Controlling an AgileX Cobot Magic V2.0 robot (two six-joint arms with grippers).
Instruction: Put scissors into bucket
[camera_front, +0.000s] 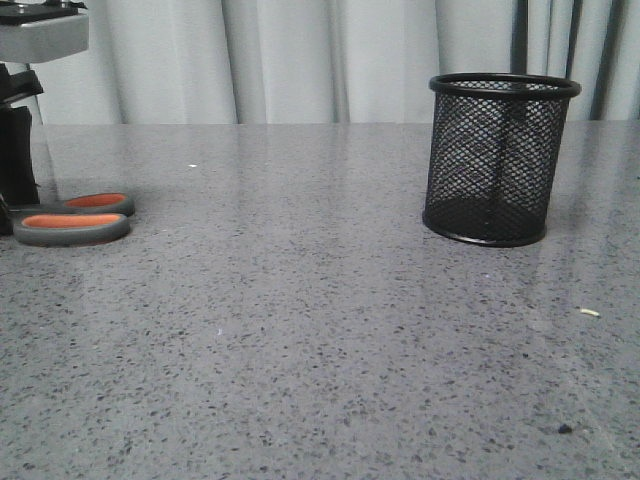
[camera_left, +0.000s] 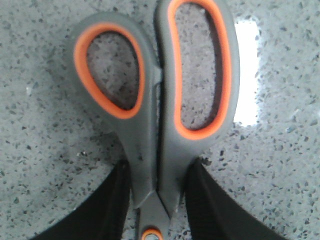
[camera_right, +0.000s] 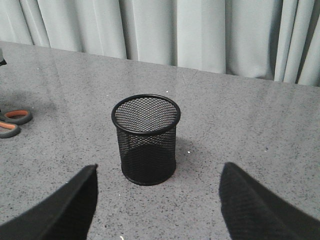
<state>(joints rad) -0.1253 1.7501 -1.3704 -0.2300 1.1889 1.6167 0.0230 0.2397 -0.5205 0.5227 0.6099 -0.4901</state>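
Observation:
My right gripper needs to next go to the orange-lined handle loops (camera_front: 106, 216) (camera_right: 16, 124) of the scissors and grab them there.
The scissors (camera_front: 72, 230) lie flat at the table's far left, grey handles with orange-lined loops pointing toward the middle. In the left wrist view my left gripper (camera_left: 160, 167) is shut on the scissors (camera_left: 150, 145), one black finger pressed against each side of the handle neck just above the orange pivot. The blades are hidden. In the front view only part of the left gripper (camera_front: 12, 190) shows at the frame edge. The black wire-mesh bucket (camera_front: 497, 160) stands upright at the right. My right gripper (camera_right: 158, 167) is open well above and back from the bucket (camera_right: 146, 140), holding nothing.
Grey speckled tabletop (camera_front: 300, 330) with a pale curtain (camera_front: 300, 60) behind it. A small white crumb (camera_front: 590, 312) and a dark speck (camera_front: 565, 429) lie at the front right. The scissors' loops (camera_right: 10, 122) show far off to the bucket's side.

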